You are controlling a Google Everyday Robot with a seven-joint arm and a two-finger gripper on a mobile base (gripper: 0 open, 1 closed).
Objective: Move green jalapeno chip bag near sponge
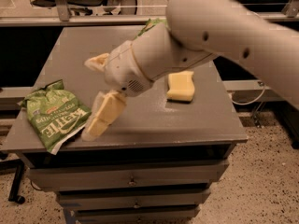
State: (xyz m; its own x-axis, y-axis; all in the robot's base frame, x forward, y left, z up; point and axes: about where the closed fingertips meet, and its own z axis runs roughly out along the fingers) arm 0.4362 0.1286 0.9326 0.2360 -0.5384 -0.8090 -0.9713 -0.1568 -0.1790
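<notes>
My gripper needs to close next on the green jalapeno chip bag, gripping the bag's side (76, 114) that faces the sponge.
The green jalapeno chip bag (53, 114), light green with white "KETTLE" lettering, lies flat at the front left corner of the table (154, 120). The sponge (181, 86), a pale yellow block, lies right of the table's middle. My gripper (89, 98) is open and empty, just right of the bag. Its lower finger (103, 115) almost touches the bag's right edge and its upper finger (97, 62) is over bare table behind it. The arm reaches in from the upper right.
Another green bag (150, 24) peeks out behind my arm at the table's far edge. Drawers (131, 178) sit under the tabletop. A railing and chair legs stand behind the table. A speckled floor lies to the right.
</notes>
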